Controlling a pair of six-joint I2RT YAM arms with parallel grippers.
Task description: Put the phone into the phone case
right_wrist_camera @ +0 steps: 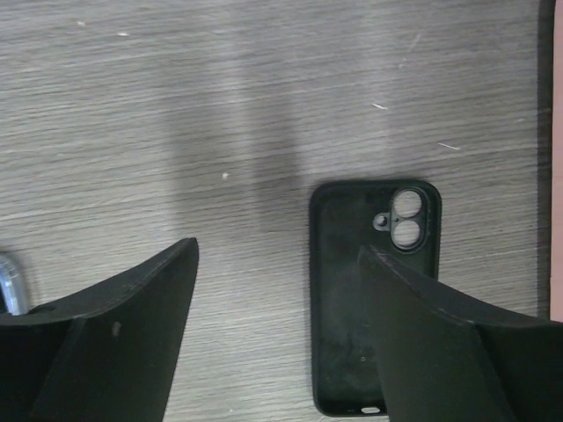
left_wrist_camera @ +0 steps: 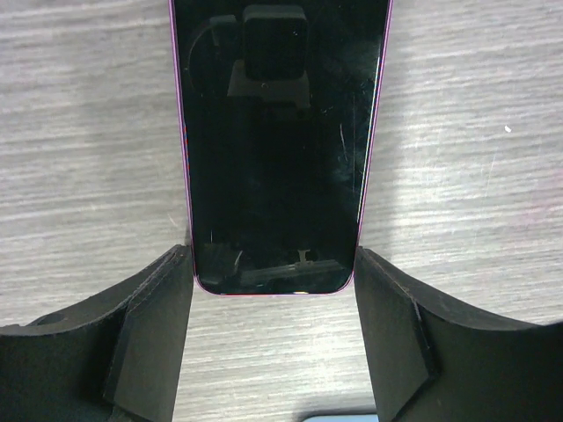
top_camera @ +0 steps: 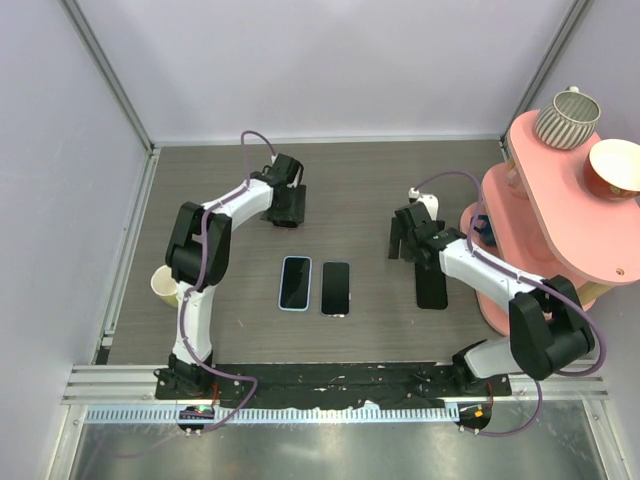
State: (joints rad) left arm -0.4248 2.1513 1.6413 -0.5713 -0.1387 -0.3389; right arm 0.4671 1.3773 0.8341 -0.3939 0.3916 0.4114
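My left gripper is pinching the pink-rimmed phone near its near end, so I will open it and grip farther up the long edges (left_wrist_camera: 365,189) before I lift the phone.
The phone (top_camera: 335,288) lies flat at mid-table, black, with a thin clear rim that looks like the phone case around it. A see-through corner of the phone case (right_wrist_camera: 9,283) shows at the left edge of the right wrist view. My left gripper (top_camera: 285,207) is at the back left. Its fingers (left_wrist_camera: 158,308) press both long edges of a black phone with a pinkish-red rim (left_wrist_camera: 277,149) at its near end. My right gripper (top_camera: 408,242) is open over the table, with a black case lying partly under it.
A light-blue-rimmed phone (top_camera: 295,283) lies just left of the phone. A black case (right_wrist_camera: 352,290), open side up, lies partly under my right finger. A pink three-tier stand (top_camera: 560,210) with cups fills the right side. A cream cup (top_camera: 165,287) stands at the left edge.
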